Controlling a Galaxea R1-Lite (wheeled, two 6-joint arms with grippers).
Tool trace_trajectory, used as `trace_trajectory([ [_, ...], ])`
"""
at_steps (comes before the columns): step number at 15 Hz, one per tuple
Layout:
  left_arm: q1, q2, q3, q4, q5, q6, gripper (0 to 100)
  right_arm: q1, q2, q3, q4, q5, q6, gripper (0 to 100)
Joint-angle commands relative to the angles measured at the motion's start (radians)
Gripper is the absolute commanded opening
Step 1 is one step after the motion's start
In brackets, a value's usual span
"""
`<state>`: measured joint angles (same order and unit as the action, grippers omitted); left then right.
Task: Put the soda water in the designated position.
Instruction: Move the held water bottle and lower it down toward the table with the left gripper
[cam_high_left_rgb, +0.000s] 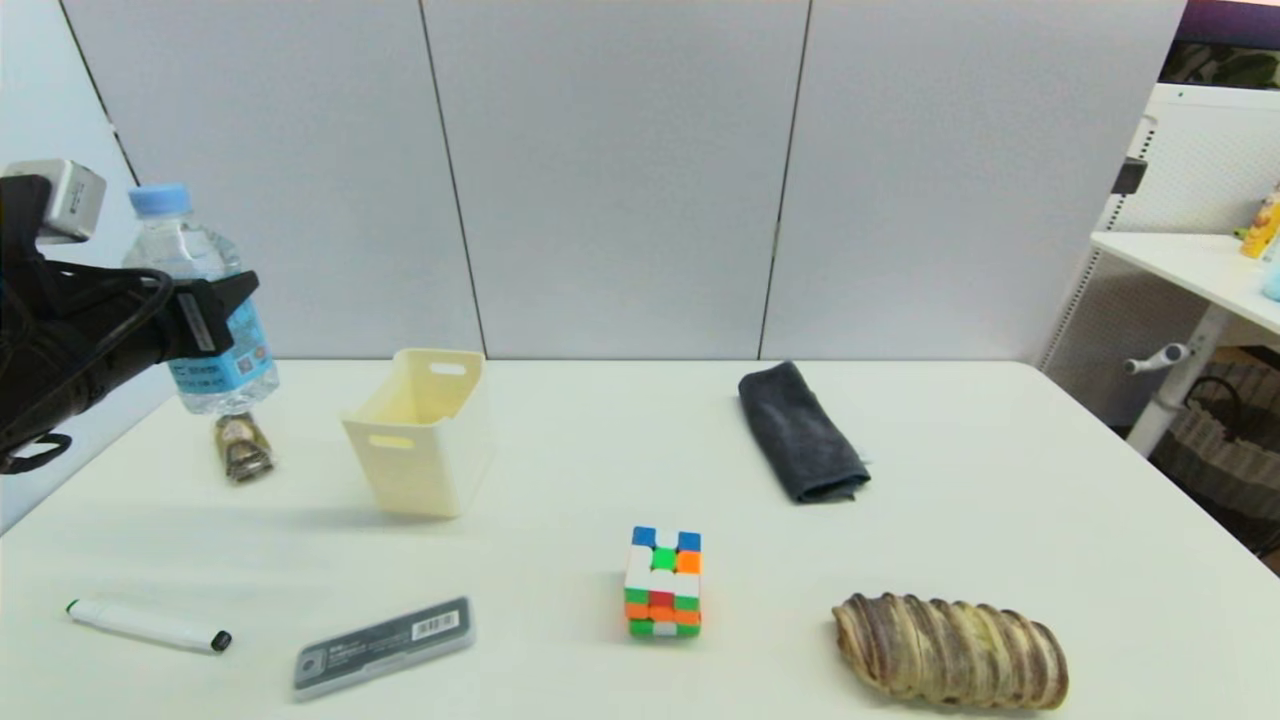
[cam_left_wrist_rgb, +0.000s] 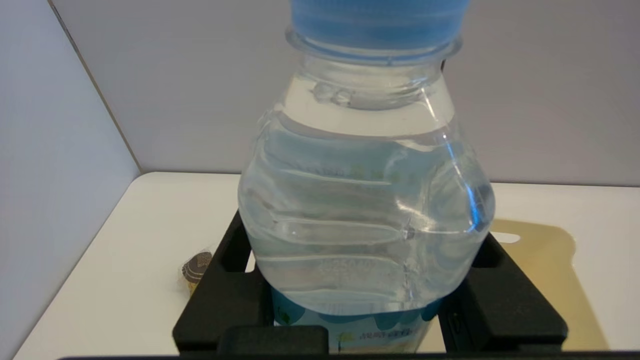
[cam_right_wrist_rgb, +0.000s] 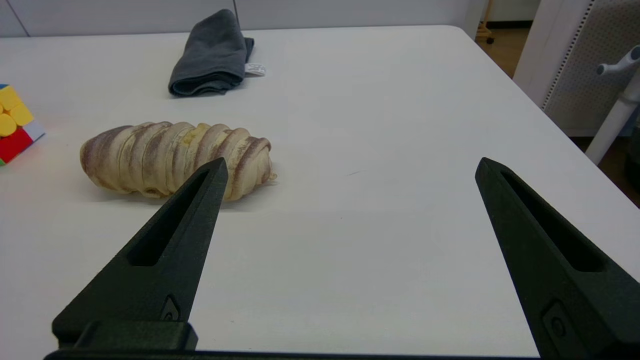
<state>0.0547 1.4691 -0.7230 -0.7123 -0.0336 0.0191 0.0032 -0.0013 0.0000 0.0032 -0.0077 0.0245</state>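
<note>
I should use my left gripper to set the soda water down on the table (cam_high_left_rgb: 324, 472), in between the wrapped snack and the cream bin. The soda water is now held upright in the air.
The soda water (cam_high_left_rgb: 180, 245) is a clear bottle with a light-blue cap and a blue label. It is held upright in the air over the table's far left. My left gripper (cam_high_left_rgb: 215, 310) is shut on its middle. In the left wrist view the bottle (cam_left_wrist_rgb: 365, 200) fills the picture and the left gripper (cam_left_wrist_rgb: 362, 240) clamps it at the label's upper edge with a black finger on each side. No mark on the white tabletop (cam_high_left_rgb: 600, 460) shows the designated position. My right gripper (cam_right_wrist_rgb: 350, 165) is open above bare table near the right edge, holding nothing.
A cream bin (cam_high_left_rgb: 425, 430) stands right of the bottle and a small wrapped snack (cam_high_left_rgb: 243, 447) lies under it. A grey cloth (cam_high_left_rgb: 800, 435), a colour cube (cam_high_left_rgb: 663, 582), a bread loaf (cam_high_left_rgb: 950, 650), a marker (cam_high_left_rgb: 148, 625) and a grey case (cam_high_left_rgb: 383, 645) lie about.
</note>
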Motion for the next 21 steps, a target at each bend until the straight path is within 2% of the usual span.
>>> trace_trajectory([
  [1, 0.001, 0.08, 0.059, -0.127, 0.0, 0.007, 0, 0.0, 0.001, 0.002, 0.0, 0.0, 0.0, 100],
  [8, 0.002, 0.249, 0.117, -0.398, 0.003, 0.03, 0, 0.0, 0.001, 0.002, 0.0, 0.0, 0.0, 100],
  [15, 0.005, 0.359, 0.234, -0.555, 0.006, 0.028, 0, 0.0, 0.001, 0.002, 0.0, 0.0, 0.0, 100],
  [21, 0.004, 0.454, 0.237, -0.661, 0.008, 0.03, 0, 0.0, 0.001, 0.002, 0.0, 0.0, 0.0, 100],
])
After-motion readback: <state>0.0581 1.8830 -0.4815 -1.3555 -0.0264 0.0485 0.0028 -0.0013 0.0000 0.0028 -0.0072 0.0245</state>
